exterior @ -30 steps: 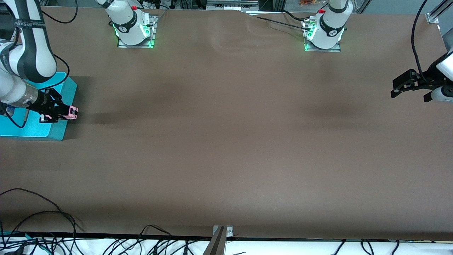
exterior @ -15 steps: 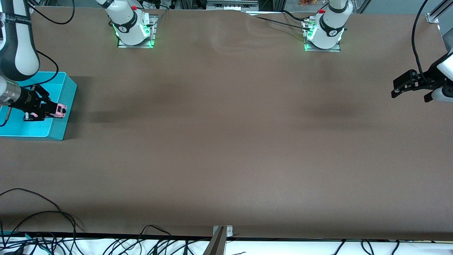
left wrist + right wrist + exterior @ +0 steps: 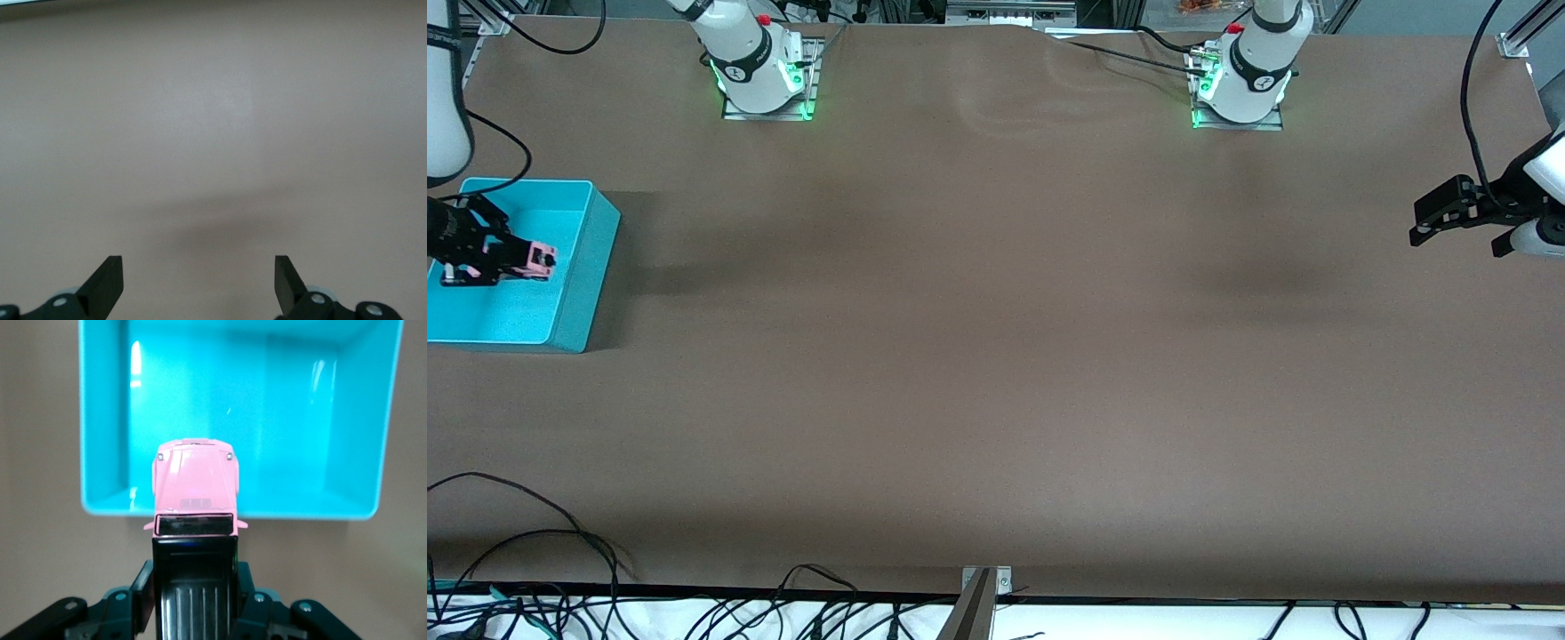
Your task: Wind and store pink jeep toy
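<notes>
The pink jeep toy, now hanging above the bin's rim on the side facing the middle of the table, will be let go by my right gripper on the turquoise bin's bottom [image 3: 532, 241], closer to the bin's side facing away from the middle of the table.
The pink jeep toy [image 3: 541, 258] has a pink hood [image 3: 195, 480] and a black roof, and it hangs in the air. My right gripper [image 3: 516, 260] is shut on the toy's black rear section, its fingers [image 3: 141, 587] pressed against both sides. The toy is over the rim of the turquoise bin [image 3: 596, 238] at the right arm's end of the table, on the bin's side facing the middle of the table. In the right wrist view the bin [image 3: 300, 420] shows a bare floor. My left gripper [image 3: 1427, 222] waits open over the left arm's end of the table, with only bare tabletop between its fingertips [image 3: 199, 280].
The brown table cover [image 3: 996, 356] stretches between the two arms. Both arm bases [image 3: 760, 67] stand along the edge farthest from the front camera. Loose black cables [image 3: 534, 551] lie at the edge nearest that camera.
My right gripper has carried the pink jeep toy to above the bin's rim, toward the right arm's end. The left arm has not moved.
</notes>
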You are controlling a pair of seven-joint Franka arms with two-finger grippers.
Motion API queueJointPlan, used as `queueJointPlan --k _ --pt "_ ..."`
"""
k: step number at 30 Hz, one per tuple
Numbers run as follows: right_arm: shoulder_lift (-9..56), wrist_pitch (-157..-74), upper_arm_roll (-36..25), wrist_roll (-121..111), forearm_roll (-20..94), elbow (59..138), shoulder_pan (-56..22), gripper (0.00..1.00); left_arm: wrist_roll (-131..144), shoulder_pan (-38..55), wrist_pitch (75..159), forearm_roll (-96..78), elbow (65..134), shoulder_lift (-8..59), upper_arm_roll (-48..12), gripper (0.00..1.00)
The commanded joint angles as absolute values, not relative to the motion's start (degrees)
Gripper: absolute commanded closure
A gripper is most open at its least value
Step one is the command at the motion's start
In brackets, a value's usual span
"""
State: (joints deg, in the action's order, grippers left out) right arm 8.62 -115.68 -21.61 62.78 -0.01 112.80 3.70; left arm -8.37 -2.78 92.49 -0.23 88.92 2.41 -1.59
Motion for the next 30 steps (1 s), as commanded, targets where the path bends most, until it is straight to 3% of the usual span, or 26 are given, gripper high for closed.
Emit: queueJointPlan --k 1,7,18,30 --pt "8.61 -115.14 -26.19 55.99 -0.26 113.29 4.13 0.87 -9.49 -2.99 91.23 -1.32 86.84 3.34 -1.76 0.0" --pt "10.11 -116.36 -27.33 55.02 -0.26 115.48 4.83 0.87 -9.49 -2.72 91.23 -1.32 86.84 3.34 -1.76 0.0" --pt "12.74 -131.74 -27.77 52.12 -0.09 123.22 8.52 0.87 -9.4 -2.37 91.32 1.84 86.84 3.34 -1.93 0.0" --pt "19.07 -140.62 -27.69 52.03 0.09 125.59 11.86 0.87 -9.4 -1.67 91.32 1.85 86.75 3.34 -1.93 0.0"
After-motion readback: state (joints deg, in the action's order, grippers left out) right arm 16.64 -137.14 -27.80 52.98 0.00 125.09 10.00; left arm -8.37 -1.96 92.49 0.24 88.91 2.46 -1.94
